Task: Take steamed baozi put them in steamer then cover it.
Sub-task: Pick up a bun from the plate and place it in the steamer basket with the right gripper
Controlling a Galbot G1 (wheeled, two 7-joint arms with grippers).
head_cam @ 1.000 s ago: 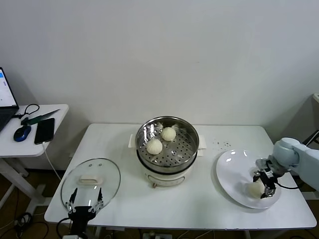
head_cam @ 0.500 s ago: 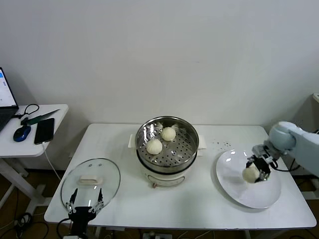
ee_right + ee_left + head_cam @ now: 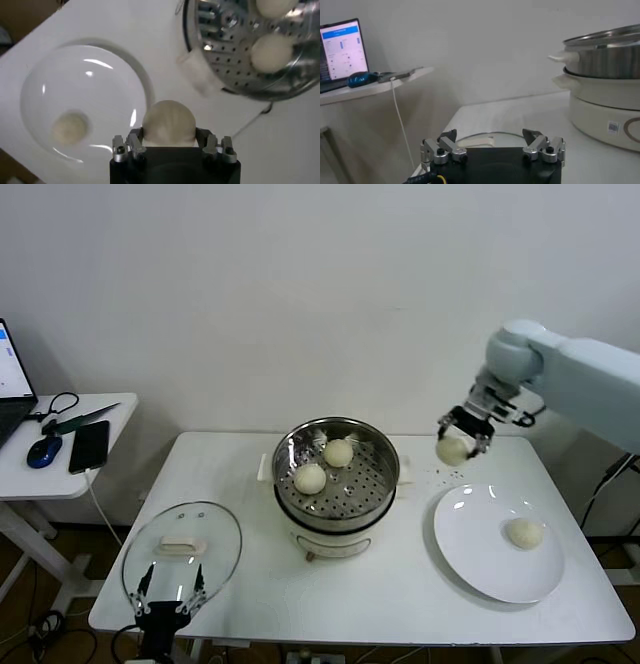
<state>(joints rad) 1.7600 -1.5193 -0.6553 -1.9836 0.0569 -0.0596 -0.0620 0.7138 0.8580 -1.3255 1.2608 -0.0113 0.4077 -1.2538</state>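
My right gripper is to set the baozi down on the bare front part of the steamer's tray (image 3: pixel 338 503) (image 3: pixel 227 9), close to the two baozi.
My right gripper (image 3: pixel 455 446) is shut on a cream-white baozi (image 3: pixel 169 123), carried in the air between the white plate (image 3: pixel 470 534) and the steamer (image 3: pixel 335 474). Two baozi (image 3: pixel 310 478) (image 3: pixel 339 452) lie on the steamer's perforated tray (image 3: pixel 235 30). One more baozi (image 3: pixel 524 533) rests on the plate, and the right wrist view shows it as a pale baozi (image 3: pixel 69 127). The glass cover (image 3: pixel 182 552) with its white handle lies flat at the table's front left. My left gripper (image 3: pixel 172 588) stands open just in front of the cover, nothing between its fingers (image 3: pixel 442 149).
A side table (image 3: pixel 60 454) on the left holds a phone (image 3: pixel 89 446), a blue mouse (image 3: pixel 44 451) and cables. The steamer's white base (image 3: pixel 605 117) rises on one side in the left wrist view. A wall stands close behind the table.
My right gripper lifted a baozi off the plate and carried it up and left toward the steamer. One baozi stays on the plate. The left arm has not moved.
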